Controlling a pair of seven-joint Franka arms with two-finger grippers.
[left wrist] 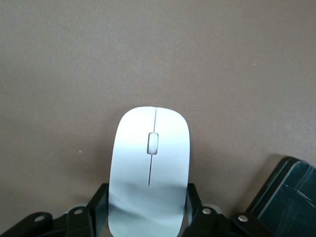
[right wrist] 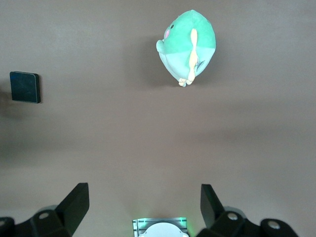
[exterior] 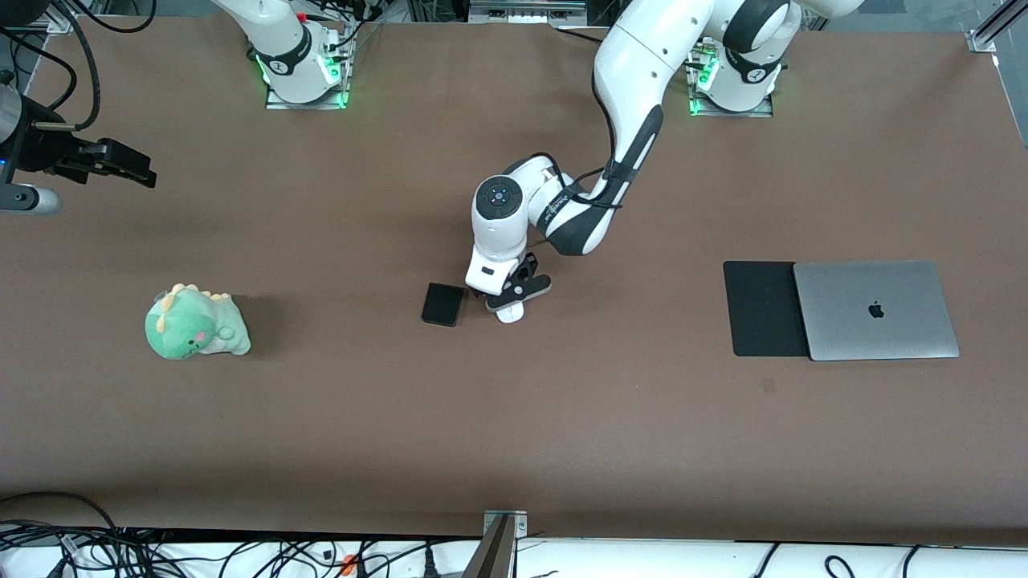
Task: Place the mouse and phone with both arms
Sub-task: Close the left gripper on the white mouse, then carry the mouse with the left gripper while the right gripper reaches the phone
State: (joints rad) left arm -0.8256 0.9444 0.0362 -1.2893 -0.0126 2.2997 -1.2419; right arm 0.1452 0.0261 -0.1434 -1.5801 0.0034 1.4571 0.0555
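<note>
The robot's left gripper should release the white mouse midway [exterior: 770, 313] along the bare strip of the black mouse pad, next to the silver laptop.
The white mouse [exterior: 511, 313] lies at the table's middle, beside the black phone [exterior: 443, 304], which is toward the right arm's end. My left gripper [exterior: 514, 294] is down on the mouse. In the left wrist view its fingers [left wrist: 98, 207] press both sides of the mouse [left wrist: 150, 163], and the left gripper [left wrist: 148, 210] is shut on it. A corner of the phone [left wrist: 289, 197] shows there too. My right gripper [exterior: 147, 174] waits open and empty, up over the table's right-arm end. The right wrist view shows it [right wrist: 144, 202] with the phone [right wrist: 24, 87] far off.
A green plush dinosaur [exterior: 197, 323] lies toward the right arm's end and also shows in the right wrist view [right wrist: 190, 47]. A closed silver laptop [exterior: 875, 309] partly covers a black mouse pad [exterior: 763, 309] toward the left arm's end.
</note>
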